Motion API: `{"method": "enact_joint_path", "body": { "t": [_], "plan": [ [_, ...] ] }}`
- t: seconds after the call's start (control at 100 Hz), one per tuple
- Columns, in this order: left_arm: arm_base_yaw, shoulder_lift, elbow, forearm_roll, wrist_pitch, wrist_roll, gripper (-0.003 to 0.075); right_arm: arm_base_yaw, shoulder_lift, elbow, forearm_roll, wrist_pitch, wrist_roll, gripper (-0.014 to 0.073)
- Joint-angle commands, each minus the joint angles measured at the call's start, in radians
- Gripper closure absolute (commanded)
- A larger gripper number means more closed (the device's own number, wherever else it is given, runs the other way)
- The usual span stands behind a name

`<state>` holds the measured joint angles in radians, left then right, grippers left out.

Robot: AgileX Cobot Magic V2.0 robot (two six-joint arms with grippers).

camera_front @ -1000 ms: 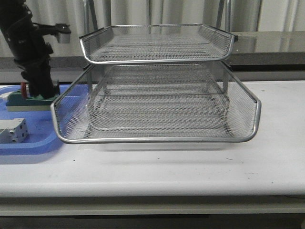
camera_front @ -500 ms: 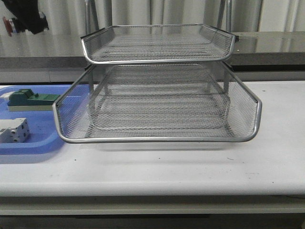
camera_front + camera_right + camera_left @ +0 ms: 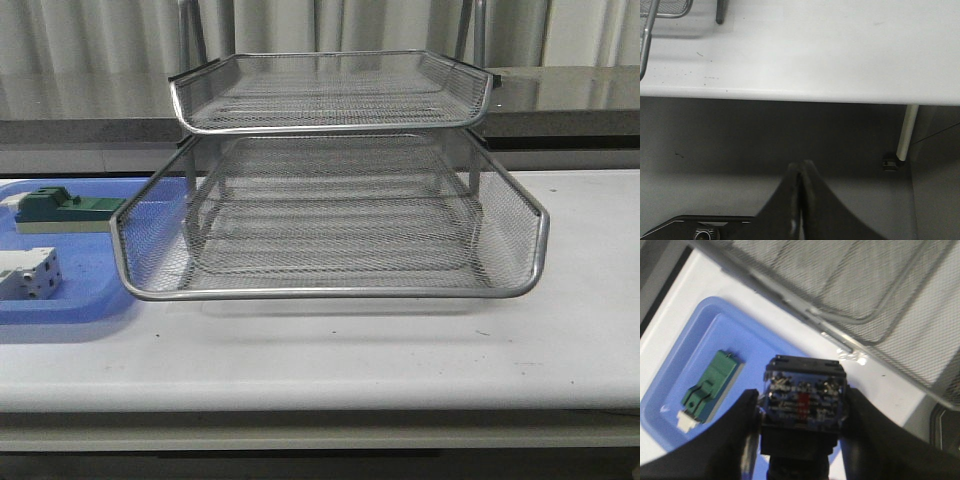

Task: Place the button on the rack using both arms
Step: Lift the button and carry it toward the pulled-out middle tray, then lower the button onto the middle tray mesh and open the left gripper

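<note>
My left gripper is holding the button high above the blue tray. It will let the button go on the middle of the silver rack's lower mesh tray (image 3: 325, 225).
The button (image 3: 805, 390) shows its blue rear block with metal terminals and its black body; the red cap is hidden. My left gripper (image 3: 802, 412) is shut on it, one black finger on each side, high above the blue tray (image 3: 705, 325) and beside the rack (image 3: 875, 290). Neither arm shows in the front view. There the silver wire-mesh rack (image 3: 330, 292) stands mid-table with its lower tray slid forward. My right gripper (image 3: 801, 167) is shut with nothing in it, hanging off the table's front edge (image 3: 815, 95), over the floor.
The blue tray (image 3: 60, 310) at the left holds a green block (image 3: 60, 208) and a white-grey block (image 3: 28, 272). The green block (image 3: 710, 385) lies below the held button. A table leg (image 3: 905, 135) stands beneath the edge.
The left arm rose from the blue tray with the button, moved up and left, and has left the front view. The rack and blocks stayed put.
</note>
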<state>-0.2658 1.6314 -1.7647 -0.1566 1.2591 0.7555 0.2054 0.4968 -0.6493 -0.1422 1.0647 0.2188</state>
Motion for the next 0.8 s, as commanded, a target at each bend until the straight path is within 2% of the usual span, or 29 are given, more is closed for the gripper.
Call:
{"method": "enact_joint_path", "body": {
  "t": [0.0,0.18,0.39,0.59,0.79],
  "plan": [
    [-0.056,-0.071,0.018,-0.054,0.008,-0.015,0.0741,-0.002,0.004,-0.031,-0.024,-0.048,-0.001,0.0664],
    [-0.181,-0.073,0.083,-0.122,0.006,-0.015,0.0741,-0.002,0.004,-0.031,-0.024,-0.048,-0.001,0.0664],
    [-0.309,-0.010,0.120,-0.125,-0.040,-0.015,0.0741,-0.002,0.004,-0.031,-0.024,-0.048,-0.001,0.0664],
    [-0.372,0.092,0.120,-0.125,-0.185,-0.015,0.0741,-0.002,0.004,-0.031,-0.024,-0.048,-0.001,0.0664],
    [-0.400,0.167,0.120,-0.121,-0.257,-0.015,0.0740,-0.002,0.004,-0.031,-0.024,-0.048,-0.001,0.0664]
  ]
}}
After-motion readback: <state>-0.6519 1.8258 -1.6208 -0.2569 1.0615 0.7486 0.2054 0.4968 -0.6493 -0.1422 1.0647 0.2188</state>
